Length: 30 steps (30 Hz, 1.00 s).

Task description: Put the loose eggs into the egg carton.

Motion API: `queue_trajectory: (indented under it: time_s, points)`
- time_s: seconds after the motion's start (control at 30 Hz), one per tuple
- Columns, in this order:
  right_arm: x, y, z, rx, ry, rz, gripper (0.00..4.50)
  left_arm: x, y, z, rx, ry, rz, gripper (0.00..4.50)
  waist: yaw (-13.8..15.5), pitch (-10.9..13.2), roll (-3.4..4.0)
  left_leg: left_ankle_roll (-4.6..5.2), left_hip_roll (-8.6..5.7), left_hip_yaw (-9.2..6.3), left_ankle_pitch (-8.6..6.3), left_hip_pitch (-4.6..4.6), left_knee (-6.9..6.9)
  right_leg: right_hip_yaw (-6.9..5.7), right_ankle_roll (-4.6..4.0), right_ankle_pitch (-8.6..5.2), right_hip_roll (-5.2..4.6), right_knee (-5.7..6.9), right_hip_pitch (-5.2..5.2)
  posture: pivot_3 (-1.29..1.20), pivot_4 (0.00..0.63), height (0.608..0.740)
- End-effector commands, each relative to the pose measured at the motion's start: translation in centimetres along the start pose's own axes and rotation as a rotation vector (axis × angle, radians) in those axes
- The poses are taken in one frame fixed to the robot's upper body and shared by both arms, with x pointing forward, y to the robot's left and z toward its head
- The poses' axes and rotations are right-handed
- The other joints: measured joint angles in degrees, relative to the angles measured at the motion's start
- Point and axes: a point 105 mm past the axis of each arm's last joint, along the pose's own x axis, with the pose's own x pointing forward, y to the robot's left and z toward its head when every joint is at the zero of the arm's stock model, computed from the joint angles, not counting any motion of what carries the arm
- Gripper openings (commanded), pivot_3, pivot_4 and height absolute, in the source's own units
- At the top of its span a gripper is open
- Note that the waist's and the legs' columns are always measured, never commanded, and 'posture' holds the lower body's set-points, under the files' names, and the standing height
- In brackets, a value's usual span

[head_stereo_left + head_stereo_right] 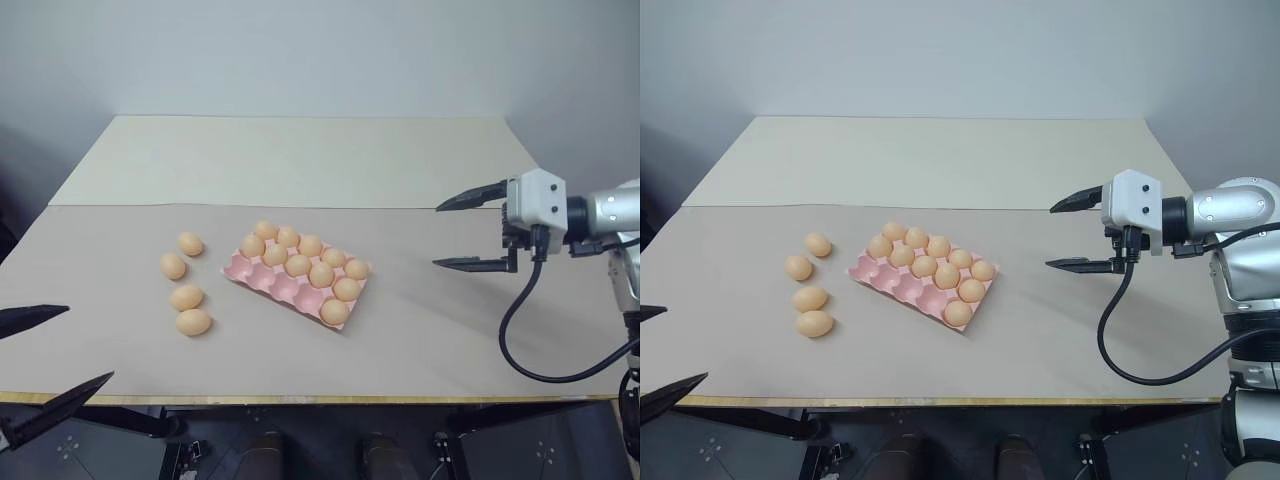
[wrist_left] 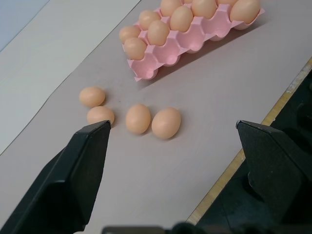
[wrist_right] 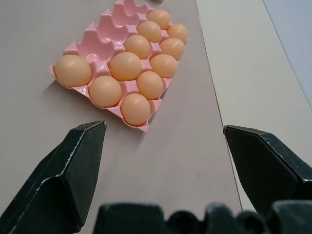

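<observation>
The loose egg point(image 1: 193, 321) point(image 2: 166, 123) is the one nearest the table's front edge. My left gripper needs to go to it next and close around it.
Several loose eggs point(image 1: 186, 297), light orange-tan, lie in a small cluster on the table to the left of the egg carton point(image 1: 266, 279). The carton is a pink tray set at a slant, with eggs in its two far rows and one at the near row's right end. The other near-row wells are bare. My left gripper point(image 1: 90, 343) is open at the table's near left corner, short of the loose eggs point(image 2: 138, 118). My right gripper point(image 1: 437, 236) is open above the table, to the right of the carton point(image 3: 105, 29), with nothing between its fingers.
A brown sheet point(image 1: 440, 330) covers the near part of the table, and a paler surface point(image 1: 300, 160) lies behind it up to the wall. The table's front edge point(image 1: 330, 398) runs just below the carton area. A black cable point(image 1: 515, 340) loops down from my right wrist.
</observation>
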Motion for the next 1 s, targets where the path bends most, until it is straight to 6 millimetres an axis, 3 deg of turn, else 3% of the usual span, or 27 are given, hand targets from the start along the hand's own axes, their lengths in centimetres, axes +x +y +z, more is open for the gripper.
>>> queue_trajectory:
  time_s: [0.03, 0.13, 0.53, 0.83, 1.0]
  points:
    - [-0.6, -0.6, 1.2, -0.062, -0.005, -0.019, 4.5, 0.2, 0.7, 0.3, -0.007, -0.022, 0.034, 4.48, 0.03, 0.0, 0.0, 0.0, 0.0, 0.0, 0.0, 0.0, 0.0, 0.0, 0.0, 0.0, 0.0, 0.0, 0.0, 0.0, 0.15, 0.74]
    - [-0.6, -0.5, 1.2, -0.063, -0.004, -0.018, 4.5, 0.6, 1.4, 0.7, 0.002, -0.036, 0.074, 4.48, 0.06, 0.01, 0.01, 0.0, 0.0, 0.0, 0.0, -0.01, 0.0, 0.0, 0.0, 0.0, -0.02, 0.0, 0.0, 0.0, 0.15, 0.74]
    - [-0.3, -0.3, 0.7, -0.042, 0.032, -0.017, 4.5, 2.3, 0.8, 0.1, 0.01, -0.059, -0.006, 4.48, 0.03, 0.01, 0.01, 0.0, -0.01, 0.05, 0.0, 0.0, -0.04, 0.06, 0.0, 0.0, -0.01, 0.0, -0.03, 0.0, 0.15, 0.74]
    - [0.7, 1.3, 1.5, -0.006, 0.009, 0.014, 4.5, 4.4, -0.1, -1.2, 0.021, -0.064, -0.108, 4.48, 0.1, 0.01, 0.01, 0.0, -0.01, 0.06, 0.0, 0.0, -0.07, 0.07, 0.0, 0.01, -0.02, 0.0, -0.04, 0.0, 0.15, 0.74]
    - [1.5, 2.7, 1.9, 0.035, -0.013, 0.006, 4.5, 6.8, 0.4, -3.5, -0.02, -0.014, -0.019, 4.48, 0.19, 0.0, 0.01, 0.0, -0.04, 0.06, 0.0, -0.02, -0.07, 0.08, 0.01, 0.02, -0.01, -0.01, -0.05, 0.0, 0.15, 0.74]
